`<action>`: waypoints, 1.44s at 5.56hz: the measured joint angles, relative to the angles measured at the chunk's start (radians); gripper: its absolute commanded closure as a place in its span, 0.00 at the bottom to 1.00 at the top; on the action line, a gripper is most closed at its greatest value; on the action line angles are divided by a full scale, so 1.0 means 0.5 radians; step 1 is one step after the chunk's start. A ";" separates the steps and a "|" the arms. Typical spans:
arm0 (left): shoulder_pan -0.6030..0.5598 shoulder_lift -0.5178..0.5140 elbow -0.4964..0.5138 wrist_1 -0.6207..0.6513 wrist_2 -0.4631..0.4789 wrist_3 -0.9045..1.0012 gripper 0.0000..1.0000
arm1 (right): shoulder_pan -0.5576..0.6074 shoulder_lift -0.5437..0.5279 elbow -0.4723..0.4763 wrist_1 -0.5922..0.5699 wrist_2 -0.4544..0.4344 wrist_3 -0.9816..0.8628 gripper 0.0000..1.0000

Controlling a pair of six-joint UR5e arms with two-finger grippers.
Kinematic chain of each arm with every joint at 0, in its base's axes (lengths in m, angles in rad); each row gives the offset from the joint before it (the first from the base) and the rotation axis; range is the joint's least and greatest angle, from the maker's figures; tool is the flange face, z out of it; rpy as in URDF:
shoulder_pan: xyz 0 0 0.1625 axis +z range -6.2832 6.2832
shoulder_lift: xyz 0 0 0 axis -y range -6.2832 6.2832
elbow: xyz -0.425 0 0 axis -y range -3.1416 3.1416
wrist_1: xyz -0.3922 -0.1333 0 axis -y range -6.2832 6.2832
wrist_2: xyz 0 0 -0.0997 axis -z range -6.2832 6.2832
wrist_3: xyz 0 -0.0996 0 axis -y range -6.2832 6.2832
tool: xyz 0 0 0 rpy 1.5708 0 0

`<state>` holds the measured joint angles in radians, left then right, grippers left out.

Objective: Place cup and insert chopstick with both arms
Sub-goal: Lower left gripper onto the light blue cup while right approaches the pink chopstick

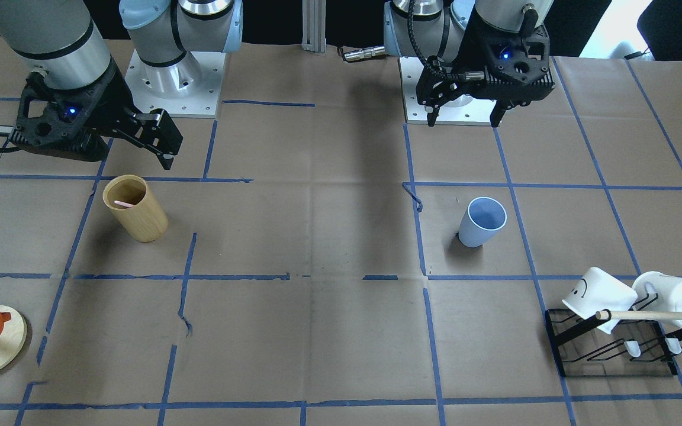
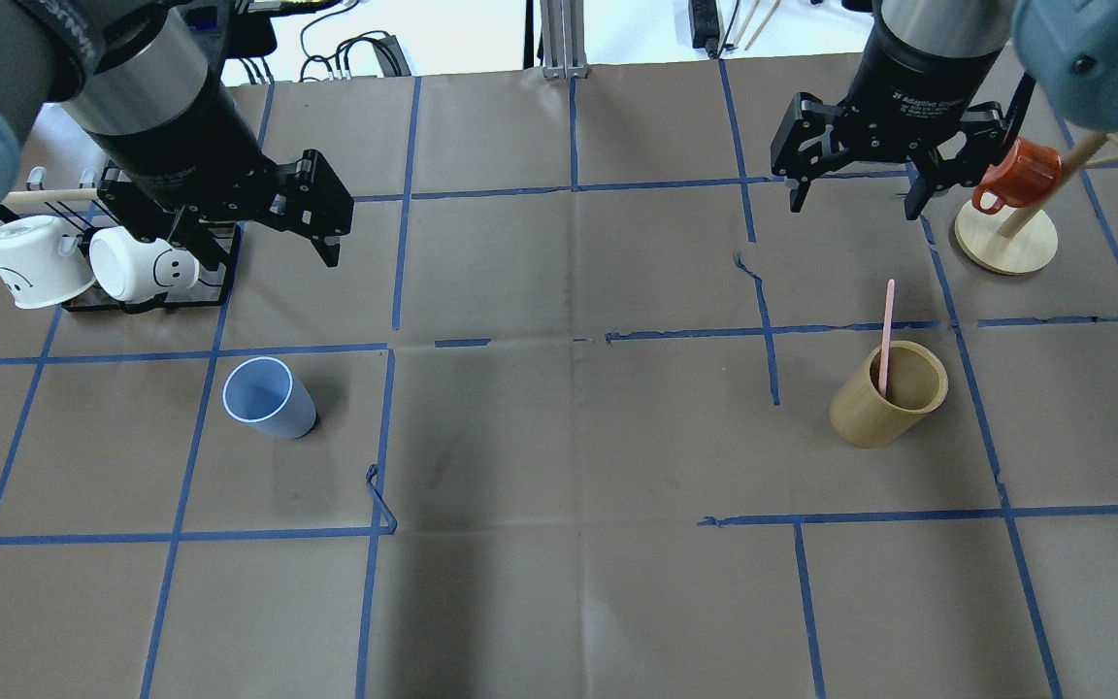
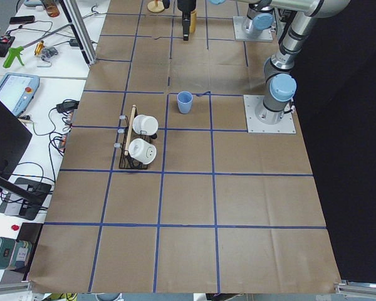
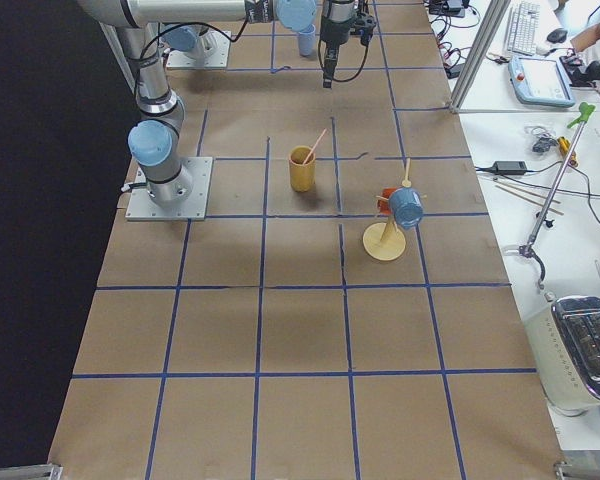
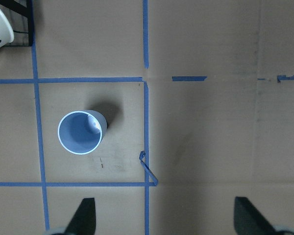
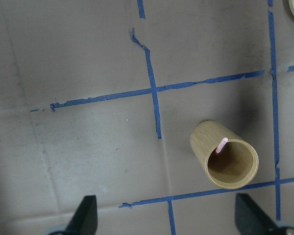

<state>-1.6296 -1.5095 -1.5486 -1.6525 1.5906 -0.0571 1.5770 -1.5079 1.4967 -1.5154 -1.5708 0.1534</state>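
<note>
The fingers of my right gripper should next close on the upper end (image 1: 117,203) (image 6: 224,141) of the pale-pink chopstick, at the opening of the tan bamboo cylinder.
The light-blue cup (image 2: 268,398) stands upright and empty on the table, also in the front view (image 1: 482,222) and left of centre in the left wrist view (image 5: 80,132). My left gripper (image 2: 258,248) hangs high over the table near it, open and empty; its fingertips (image 5: 83,215) show at the bottom of its wrist view. The pale-pink chopstick (image 2: 886,335) leans inside the tan bamboo cylinder (image 2: 884,403), its tip showing in the right wrist view (image 6: 221,145). My right gripper (image 2: 854,206) is open and empty, raised above the table, apart from the cylinder (image 6: 225,156).
Two white mugs (image 2: 45,262) lie on a black rack (image 2: 147,301) with a long wooden rod (image 2: 45,194) at the far left. A red mug (image 2: 1020,175) hangs on a wooden stand (image 2: 1005,243) at the far right. Blue tape lines grid the brown table.
</note>
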 measured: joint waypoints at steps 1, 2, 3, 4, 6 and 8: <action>0.001 0.000 -0.002 0.002 0.001 0.001 0.01 | 0.000 0.000 0.002 0.000 0.000 0.000 0.00; 0.001 0.000 -0.005 0.003 0.003 0.001 0.01 | 0.000 0.000 0.003 0.000 0.000 0.000 0.00; 0.005 0.001 -0.008 0.003 0.002 0.003 0.01 | 0.000 0.000 0.004 0.001 -0.001 0.000 0.00; 0.025 0.002 -0.011 0.002 0.000 0.020 0.01 | 0.000 0.000 0.004 0.002 -0.002 0.000 0.00; 0.221 -0.003 -0.101 0.000 -0.010 0.311 0.01 | -0.074 0.000 0.013 -0.012 -0.007 -0.218 0.00; 0.372 -0.030 -0.514 0.401 -0.021 0.507 0.02 | -0.394 -0.045 0.169 -0.121 0.011 -0.737 0.00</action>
<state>-1.4435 -1.5245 -1.8056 -1.4521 1.5803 0.1966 1.3801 -1.5306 1.5814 -1.5758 -1.5651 -0.2152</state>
